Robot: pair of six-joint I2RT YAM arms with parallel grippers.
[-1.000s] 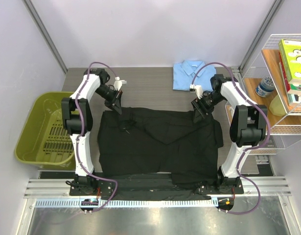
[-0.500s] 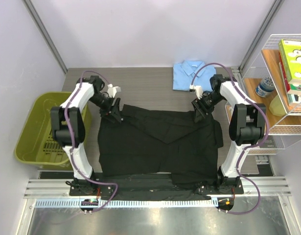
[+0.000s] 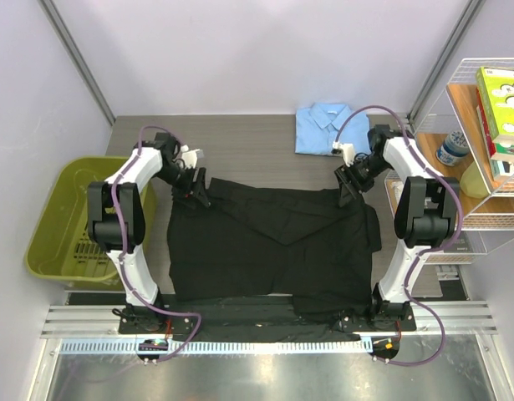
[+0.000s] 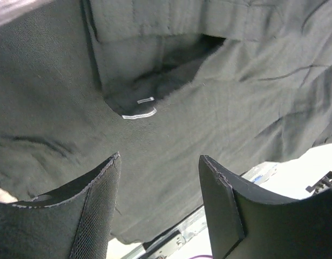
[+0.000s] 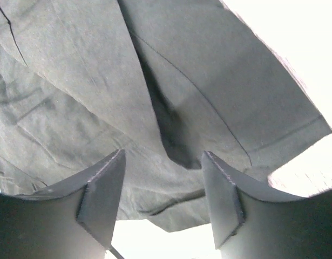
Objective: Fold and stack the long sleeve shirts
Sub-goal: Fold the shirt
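My left gripper needs to pinch the flap's near edge (image 4: 160, 100) and pull it in before folding, because a folded corner sticks out past the black shirt's far edge.
The black shirt (image 3: 273, 246) lies spread over the middle of the table, its lower hem hanging past the near edge. The light blue shirt (image 3: 325, 128) sits folded at the back of the table. My left gripper (image 3: 198, 190) hovers open over the black shirt's far left corner, nothing between its fingers (image 4: 103, 183); the cloth (image 4: 171, 108) lies below it. My right gripper (image 3: 350, 192) is open above the far right corner, and the black fabric (image 5: 171, 97) shows beneath its empty fingers (image 5: 219, 183).
A green bin (image 3: 77, 221) stands off the table's left side. A wire shelf (image 3: 482, 142) with boxes and a jar is at the right. Bare table (image 3: 248, 150) lies between the black shirt and the back wall.
My left gripper has opened and let go of the black shirt's far left part, which still lies folded and creased; the left arm swung left and down. The right gripper shifted slightly right.
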